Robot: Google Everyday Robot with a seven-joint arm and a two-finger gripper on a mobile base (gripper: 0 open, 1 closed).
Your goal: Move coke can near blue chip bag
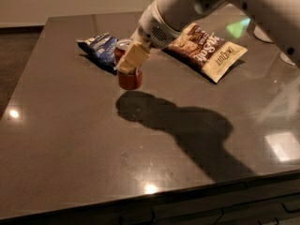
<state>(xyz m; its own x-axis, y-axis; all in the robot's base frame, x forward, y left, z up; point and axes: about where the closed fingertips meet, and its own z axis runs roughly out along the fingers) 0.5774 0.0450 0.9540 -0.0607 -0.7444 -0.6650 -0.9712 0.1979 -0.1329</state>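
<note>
Next, my gripper lets go of the coke can on the dark table point(124, 76), where it will sit close against the near corner of the blue chip bag.
The coke can point(130, 78) is a red can with a silver top, held upright in my gripper point(131, 59) and lifted a little above the dark table point(70, 139). The gripper's cream fingers point(132, 57) are shut around the can's upper part. The blue chip bag point(100, 48) lies crumpled on the table just left of and behind the can, very close to it. The white arm reaches in from the upper right.
A larger tan and brown snack bag point(206, 50) lies to the right of the can at the back. The arm's shadow point(187, 130) falls across the table's middle. The table's front edge point(154, 203) runs along the bottom.
</note>
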